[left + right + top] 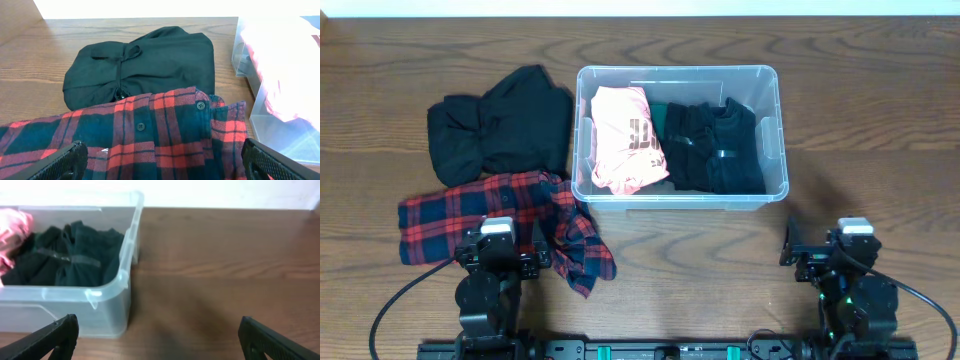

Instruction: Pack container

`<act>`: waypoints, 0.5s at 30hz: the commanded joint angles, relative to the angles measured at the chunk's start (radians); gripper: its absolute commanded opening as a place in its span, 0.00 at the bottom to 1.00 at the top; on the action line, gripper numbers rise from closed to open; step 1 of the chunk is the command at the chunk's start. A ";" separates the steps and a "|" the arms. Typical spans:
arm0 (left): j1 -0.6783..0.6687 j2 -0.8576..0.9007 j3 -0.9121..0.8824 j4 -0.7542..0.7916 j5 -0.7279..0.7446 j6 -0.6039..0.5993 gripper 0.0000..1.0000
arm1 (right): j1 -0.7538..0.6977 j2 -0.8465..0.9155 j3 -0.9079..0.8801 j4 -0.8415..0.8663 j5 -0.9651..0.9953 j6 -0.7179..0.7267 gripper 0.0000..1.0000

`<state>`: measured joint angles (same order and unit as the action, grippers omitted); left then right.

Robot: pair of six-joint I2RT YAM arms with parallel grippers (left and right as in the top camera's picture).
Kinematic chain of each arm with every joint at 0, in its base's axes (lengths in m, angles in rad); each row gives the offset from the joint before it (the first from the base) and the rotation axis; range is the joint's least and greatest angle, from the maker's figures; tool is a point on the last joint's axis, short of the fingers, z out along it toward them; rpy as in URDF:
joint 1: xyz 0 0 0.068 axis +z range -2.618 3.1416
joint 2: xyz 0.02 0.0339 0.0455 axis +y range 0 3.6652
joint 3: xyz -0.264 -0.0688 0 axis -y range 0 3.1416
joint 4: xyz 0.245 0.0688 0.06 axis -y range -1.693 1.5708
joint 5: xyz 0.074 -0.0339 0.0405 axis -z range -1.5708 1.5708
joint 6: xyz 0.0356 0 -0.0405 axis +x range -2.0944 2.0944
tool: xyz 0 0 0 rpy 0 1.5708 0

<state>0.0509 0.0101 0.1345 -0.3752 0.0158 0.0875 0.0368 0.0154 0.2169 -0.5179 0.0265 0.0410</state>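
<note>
Next, my left hand grips the plaid shirt's outer end (408, 228), farthest from the clear plastic container.
The clear plastic container (772, 140) stands at the table's middle back. It holds a folded pink garment (625, 135) on the left and a dark garment (715, 145) on the right. It also shows in the right wrist view (112, 297) and the left wrist view (280, 127). A red and navy plaid shirt (490, 215) lies spread at the front left, with a black garment (500, 120) behind it. My left gripper (162, 162) is open just above the plaid shirt (165, 135). My right gripper (157, 337) is open over bare table, right of the container.
The wooden table (870, 110) shows bare wood to the right of the container and along the back. The black garment (145, 60) lies beyond the plaid shirt in the left wrist view. Cables run from both arm bases at the front edge.
</note>
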 commanded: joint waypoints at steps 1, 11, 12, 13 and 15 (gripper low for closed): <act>0.005 -0.007 -0.022 0.000 -0.008 0.017 0.98 | -0.006 -0.010 -0.023 0.006 -0.008 0.006 0.99; 0.005 -0.007 -0.022 0.000 -0.008 0.017 0.98 | -0.006 -0.010 -0.044 -0.013 -0.008 0.006 0.99; 0.005 -0.007 -0.022 0.000 -0.008 0.017 0.98 | -0.006 -0.010 -0.044 -0.018 -0.009 0.006 0.99; 0.005 -0.007 -0.022 0.000 -0.008 0.017 0.98 | -0.006 -0.010 -0.044 -0.026 -0.009 0.006 0.99; 0.005 -0.007 -0.022 0.000 -0.008 0.017 0.98 | -0.006 -0.010 -0.044 -0.047 -0.008 0.006 0.99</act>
<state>0.0509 0.0101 0.1345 -0.3752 0.0158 0.0875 0.0368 0.0147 0.1802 -0.5522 0.0246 0.0410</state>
